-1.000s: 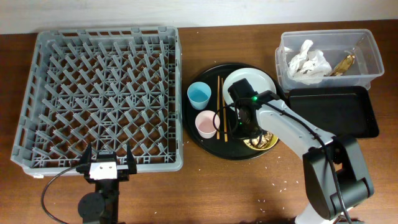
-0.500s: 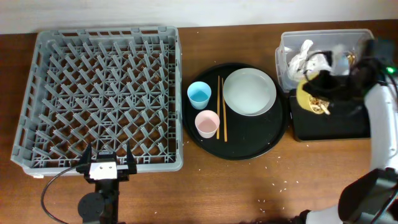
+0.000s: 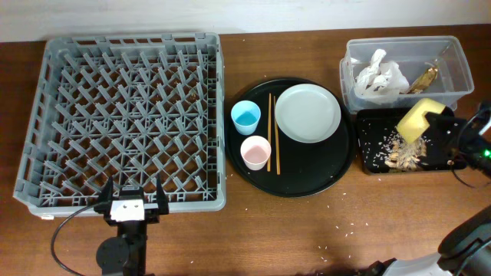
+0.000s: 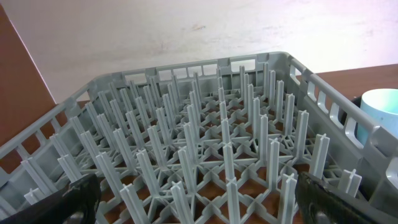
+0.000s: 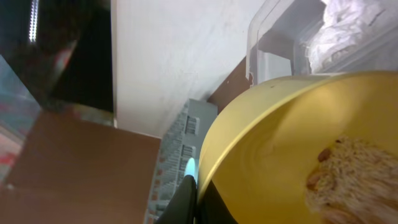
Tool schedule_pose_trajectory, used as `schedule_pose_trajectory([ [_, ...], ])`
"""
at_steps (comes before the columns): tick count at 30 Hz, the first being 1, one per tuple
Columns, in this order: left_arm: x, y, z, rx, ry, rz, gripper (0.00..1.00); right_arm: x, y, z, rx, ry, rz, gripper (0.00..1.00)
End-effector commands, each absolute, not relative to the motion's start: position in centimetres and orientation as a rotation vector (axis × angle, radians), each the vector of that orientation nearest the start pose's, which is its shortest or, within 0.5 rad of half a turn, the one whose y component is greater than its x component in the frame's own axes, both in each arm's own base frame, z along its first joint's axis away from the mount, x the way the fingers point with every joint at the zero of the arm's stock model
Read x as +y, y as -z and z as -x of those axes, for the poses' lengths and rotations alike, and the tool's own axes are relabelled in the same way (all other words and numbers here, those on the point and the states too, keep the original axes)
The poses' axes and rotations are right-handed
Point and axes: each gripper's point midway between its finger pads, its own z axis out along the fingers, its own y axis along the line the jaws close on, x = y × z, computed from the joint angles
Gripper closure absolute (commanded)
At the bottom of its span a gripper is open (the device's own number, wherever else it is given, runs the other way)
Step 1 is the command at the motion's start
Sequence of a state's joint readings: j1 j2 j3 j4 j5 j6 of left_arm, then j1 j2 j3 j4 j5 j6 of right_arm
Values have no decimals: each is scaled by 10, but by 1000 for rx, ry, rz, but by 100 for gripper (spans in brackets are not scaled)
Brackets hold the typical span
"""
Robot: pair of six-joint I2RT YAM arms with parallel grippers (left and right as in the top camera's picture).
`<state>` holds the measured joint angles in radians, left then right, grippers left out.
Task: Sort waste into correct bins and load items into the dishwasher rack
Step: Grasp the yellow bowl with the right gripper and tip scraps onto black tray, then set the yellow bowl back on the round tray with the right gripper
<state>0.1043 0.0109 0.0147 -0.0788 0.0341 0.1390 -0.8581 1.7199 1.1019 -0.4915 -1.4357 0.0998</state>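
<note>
Next, I release the yellow bowl, now tipped over the black rectangular tray, from my right gripper on the round black tray [image 3: 321,162] in front of the pale plate.
My right gripper [image 3: 441,123] is shut on the rim of the yellow bowl [image 3: 416,120] and holds it tipped over the shallow black rectangular tray [image 3: 371,126]. Rice-like food bits [image 3: 399,151] lie scattered in that tray, and some still cling inside the bowl [image 5: 348,180]. The clear tub [image 3: 453,77] holds crumpled white napkins [image 3: 378,74] and a brown wrapper scrap [image 3: 423,78]. The blue cup [image 3: 245,116], pink cup [image 3: 255,152], chopsticks [image 3: 272,132] and pale plate [image 3: 308,113] sit on the round black tray [image 3: 307,180]. My left gripper [image 4: 193,199] is open at the grey dishwasher rack [image 3: 123,115].
The rack's far wall and pegs [image 4: 205,143] fill the left wrist view. Loose rice bits [image 3: 349,228] dot the wooden table in front of the round tray. The wall runs along the table's far edge.
My right gripper lifted the yellow bowl off the round tray, carried it right over the rectangular black tray and tipped it. Food bits now lie in that tray. The left arm has not moved.
</note>
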Motion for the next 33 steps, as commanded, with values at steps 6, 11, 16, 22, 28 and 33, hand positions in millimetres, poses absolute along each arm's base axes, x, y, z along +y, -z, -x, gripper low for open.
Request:
schedule_pose_trajectory([
  [6, 21, -156, -245, 1651, -171, -65, 1, -154, -201, -344, 1765, -1444, -629, 96],
  [11, 21, -156, -245, 1651, -171, -66, 1, -154, -201, -344, 1765, -1441, -626, 96],
  [16, 21, -156, -245, 1651, -171, -66, 1, -154, -201, -344, 1765, -1441, -626, 96],
  [22, 21, -156, -245, 1651, -171, -66, 1, -151, -200, -343, 1765, -1469, -647, 96],
  [28, 21, -157, -245, 1650, -171, -66, 1, -143, -212, -346, 1735, -1512, -560, 96],
  [33, 21, -157, -245, 1650, -171, -66, 1, -145, -210, -343, 1729, -1531, -602, 96],
])
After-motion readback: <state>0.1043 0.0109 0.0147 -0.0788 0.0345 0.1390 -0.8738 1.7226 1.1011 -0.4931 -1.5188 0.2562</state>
